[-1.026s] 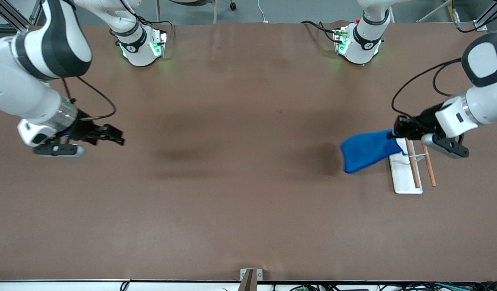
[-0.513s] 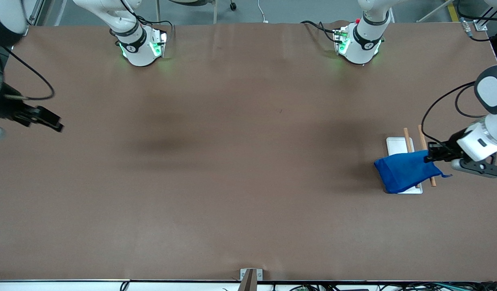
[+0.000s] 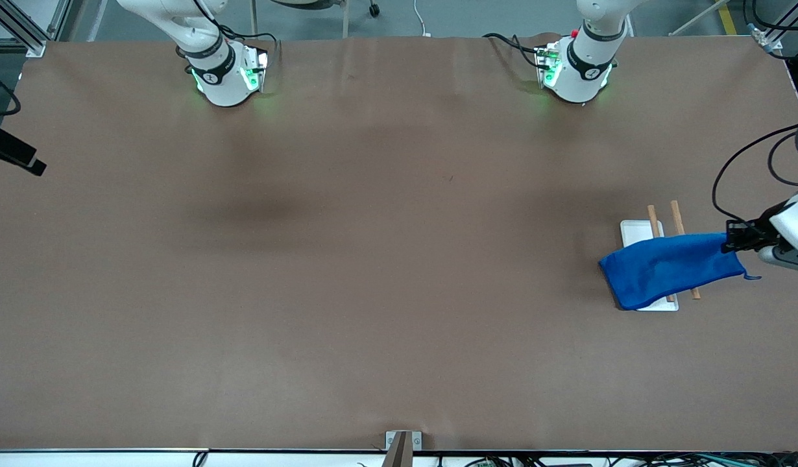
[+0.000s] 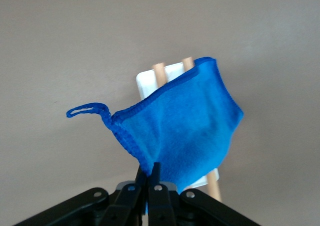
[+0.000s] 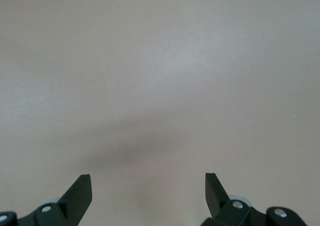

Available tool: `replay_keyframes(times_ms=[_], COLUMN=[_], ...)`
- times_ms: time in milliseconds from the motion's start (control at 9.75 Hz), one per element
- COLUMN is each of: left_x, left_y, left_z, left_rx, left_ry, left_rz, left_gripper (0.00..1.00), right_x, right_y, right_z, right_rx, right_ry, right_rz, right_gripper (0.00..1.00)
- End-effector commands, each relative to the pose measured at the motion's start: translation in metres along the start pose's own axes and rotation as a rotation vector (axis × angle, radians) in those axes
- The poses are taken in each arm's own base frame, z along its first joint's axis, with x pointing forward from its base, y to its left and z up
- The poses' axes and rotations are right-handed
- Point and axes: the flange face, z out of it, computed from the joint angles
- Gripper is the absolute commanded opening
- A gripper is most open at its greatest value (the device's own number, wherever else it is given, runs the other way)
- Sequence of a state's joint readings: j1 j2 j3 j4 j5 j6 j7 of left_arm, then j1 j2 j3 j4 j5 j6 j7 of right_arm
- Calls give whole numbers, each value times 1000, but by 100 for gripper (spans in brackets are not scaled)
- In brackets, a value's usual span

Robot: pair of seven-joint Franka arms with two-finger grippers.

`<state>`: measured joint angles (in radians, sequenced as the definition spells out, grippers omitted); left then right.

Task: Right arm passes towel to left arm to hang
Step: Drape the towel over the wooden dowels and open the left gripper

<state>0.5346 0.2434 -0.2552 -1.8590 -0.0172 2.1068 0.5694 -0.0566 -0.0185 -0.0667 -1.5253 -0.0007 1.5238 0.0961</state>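
Note:
Next, my left gripper needs to lower the blue towel onto the two wooden rods (image 3: 660,256) (image 4: 181,128) above the white tray; it's too early to release the towel, which is still held too high.
The bright blue towel (image 3: 668,268) hangs over the two wooden rods (image 3: 678,215) of the rack, covering part of its white tray (image 3: 632,232) at the left arm's end of the table. My left gripper (image 3: 730,241) is shut on the towel's edge close to its small loop (image 3: 751,277). In the left wrist view the towel (image 4: 185,131) stretches from my left gripper (image 4: 149,172) over the rods (image 4: 159,73), with the loop (image 4: 86,109) hanging free. My right gripper (image 3: 16,155) is open and empty at the right arm's end of the table; in the right wrist view it (image 5: 148,185) is over bare table.
The brown table cover (image 3: 386,259) spreads across the whole view. The right arm's base (image 3: 224,71) and the left arm's base (image 3: 574,68) stand along the table's edge farthest from the front camera. A small metal bracket (image 3: 402,444) sits at the nearest edge.
My left gripper has carried the towel over the rack and pulled it across the rods toward the left arm's end. My right gripper has drawn back to the right arm's end of the table.

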Motion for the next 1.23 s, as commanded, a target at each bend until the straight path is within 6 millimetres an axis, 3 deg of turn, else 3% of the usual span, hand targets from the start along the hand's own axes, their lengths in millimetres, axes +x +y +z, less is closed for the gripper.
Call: replay_keyframes(times_ms=[0,308,615,821,923,1026,1128], left_x=[-18,-20,-31,-31,-27,-27,-27], left_y=[-21,-41,-68,-67,-62,-62,-62], left_z=[13,21,48,62,66,69,70], left_rx=[4,27,23,13,4,-3,-9], left_ry=[-24,-36,-20,-22,-25,-27,-25], left_rz=[35,56,15,4,5,3,-1], left_gripper=[0,0,0,0,6,33,76], right_x=[-1,-1,-6,-6,-6,-6,-6], right_y=[1,5,2,1,1,2,1], right_z=[-2,-3,1,1,1,2,2], right_rx=[-26,-26,-29,-29,-28,-28,-26], right_ry=[5,5,-41,-38,-40,-41,-43], right_rz=[-51,-55,-56,-58,-58,-57,-57], right_gripper=[100,100,100,100,100,100,100])
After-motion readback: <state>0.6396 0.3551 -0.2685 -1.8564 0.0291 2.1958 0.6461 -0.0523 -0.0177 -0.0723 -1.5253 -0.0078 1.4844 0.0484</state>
